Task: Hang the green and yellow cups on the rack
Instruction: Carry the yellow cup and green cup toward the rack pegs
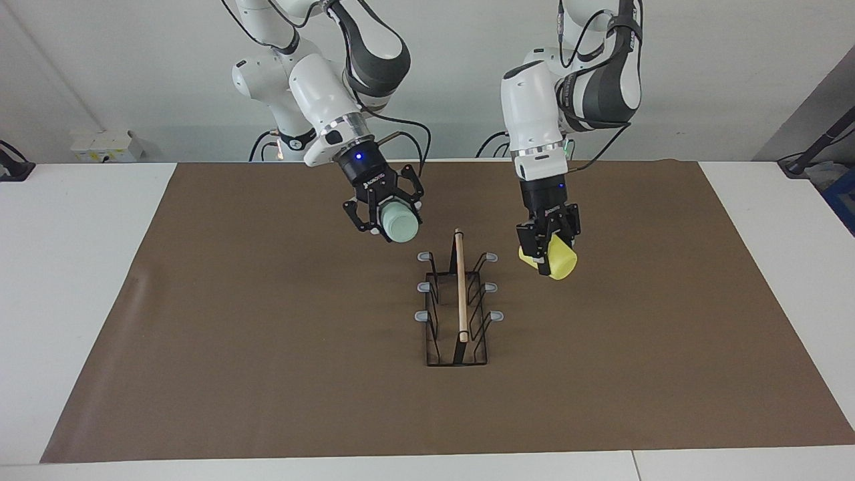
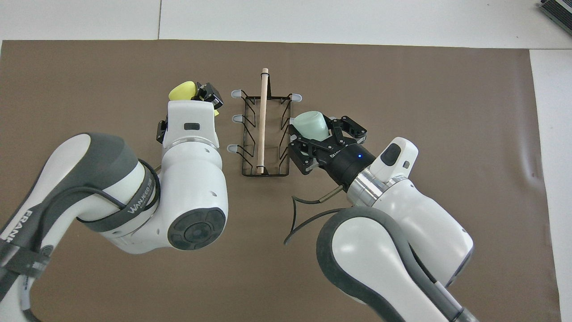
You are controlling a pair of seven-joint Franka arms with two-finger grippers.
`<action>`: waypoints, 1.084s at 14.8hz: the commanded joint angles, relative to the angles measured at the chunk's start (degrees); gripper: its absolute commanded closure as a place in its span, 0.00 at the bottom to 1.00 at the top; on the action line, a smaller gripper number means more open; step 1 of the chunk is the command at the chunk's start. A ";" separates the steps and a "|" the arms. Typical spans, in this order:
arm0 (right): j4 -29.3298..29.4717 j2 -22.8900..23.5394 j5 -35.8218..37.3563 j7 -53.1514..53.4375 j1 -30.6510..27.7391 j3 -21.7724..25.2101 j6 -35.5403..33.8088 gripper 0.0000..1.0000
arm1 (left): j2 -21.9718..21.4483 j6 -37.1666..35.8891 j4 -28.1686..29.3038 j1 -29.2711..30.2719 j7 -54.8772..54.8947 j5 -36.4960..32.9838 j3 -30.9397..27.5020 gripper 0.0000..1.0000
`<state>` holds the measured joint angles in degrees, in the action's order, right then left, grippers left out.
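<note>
The robot's left gripper should release the yellow cup, now lying sideways in the air beside the pegs, on its side's grey-tipped peg at the rack's near end (image 2: 234, 149).
The black wire rack (image 1: 461, 287) (image 2: 262, 120) with its wooden rod stands in the middle of the brown mat, and all its grey-tipped pegs are bare. My right gripper (image 1: 391, 220) (image 2: 319, 132) is shut on the mint green cup (image 1: 402, 230) (image 2: 309, 126). It holds the cup tilted in the air beside the rack's pegs on the right arm's side. My left gripper (image 1: 549, 244) (image 2: 201, 95) is shut on the yellow cup (image 1: 560, 262) (image 2: 181, 91), lying sideways in the air beside the pegs on the left arm's side.
The brown mat (image 1: 267, 347) covers most of the white table (image 1: 73, 280). A cable (image 2: 308, 205) hangs from the right wrist above the mat near the rack's near end.
</note>
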<state>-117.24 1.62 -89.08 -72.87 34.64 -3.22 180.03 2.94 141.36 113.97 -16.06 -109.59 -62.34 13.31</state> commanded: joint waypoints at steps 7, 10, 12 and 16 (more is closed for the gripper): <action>-3.43 -1.80 -42.91 -55.61 -9.67 0.05 -18.38 1.00 | -1.97 -10.22 7.48 -0.20 -22.41 -19.04 6.89 1.00; -3.79 -1.62 -45.11 -57.81 -9.67 0.05 -21.12 1.00 | -1.01 -13.99 8.46 -0.20 -26.80 -23.07 8.39 1.00; -3.79 -1.54 -51.24 -62.62 -9.50 0.05 -22.00 1.00 | -0.04 -16.81 8.46 -0.64 -29.61 -24.05 9.10 1.00; -4.58 -0.40 -57.34 -69.07 -10.20 0.14 -27.00 1.00 | 4.78 -22.94 7.23 -1.52 -31.39 -29.66 11.82 1.00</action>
<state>-120.21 1.54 -144.09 -139.33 25.37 -3.13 156.06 4.45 123.13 121.93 -16.23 -138.75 -88.60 23.99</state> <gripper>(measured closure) 0.348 0.317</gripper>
